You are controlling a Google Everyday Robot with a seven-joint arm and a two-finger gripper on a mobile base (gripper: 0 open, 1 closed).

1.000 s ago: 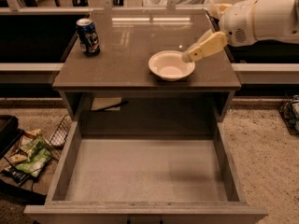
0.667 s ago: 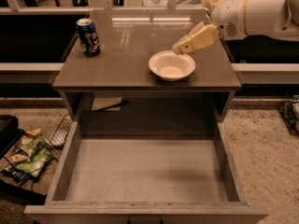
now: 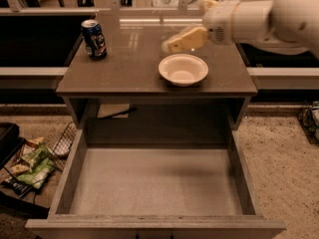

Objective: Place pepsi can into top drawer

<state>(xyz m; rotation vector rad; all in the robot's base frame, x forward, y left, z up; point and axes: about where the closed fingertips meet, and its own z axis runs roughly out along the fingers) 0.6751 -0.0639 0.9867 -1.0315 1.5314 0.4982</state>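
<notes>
The pepsi can's middle (image 3: 94,40) is below its silver top. My gripper goes there next and closes on it.
The pepsi can (image 3: 94,38), dark blue with a silver top, stands upright at the back left corner of the brown cabinet top (image 3: 129,68). The top drawer (image 3: 154,182) is pulled fully open below, and its pale grey floor holds nothing. My gripper (image 3: 169,45) is at the end of the white arm reaching in from the right. It hovers above the cabinet top just behind the white bowl (image 3: 183,69), well to the right of the can.
A wire basket with snack bags (image 3: 30,166) sits on the floor to the left of the drawer. A paper (image 3: 112,110) lies in the cabinet opening behind the drawer. A dark counter runs behind the cabinet.
My gripper has moved left across the cabinet top, from the right of the bowl to behind it, closer to the can. The can and bowl have not moved.
</notes>
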